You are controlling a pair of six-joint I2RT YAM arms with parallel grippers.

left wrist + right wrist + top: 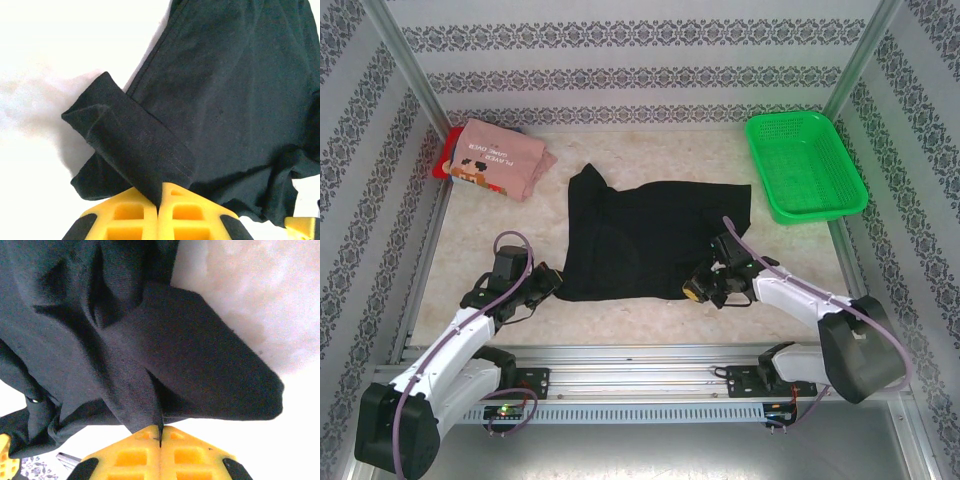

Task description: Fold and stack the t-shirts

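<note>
My left gripper is to open, regrip the cloth (570,288) and lift it, as the black t-shirt's corner lies doubled over itself, and then lay the t-shirt's corner out flat.
The black t-shirt (640,235) lies spread and rumpled on the table's middle. My left gripper (552,280) is shut on its near left corner, and in the left wrist view a hemmed fold of black cloth (135,150) runs into the closed yellow jaws of that gripper (161,197). My right gripper (700,287) is shut on the near right edge, where a pinched ridge of black cloth (135,385) enters the closed jaws of that gripper (160,432). A folded pink t-shirt (500,158) with white lettering lies at the back left, on top of a red one (442,160).
A green mesh basket (805,165) stands at the back right corner. Patterned walls and metal posts close in the table on three sides. Bare tabletop lies between the black shirt and the basket.
</note>
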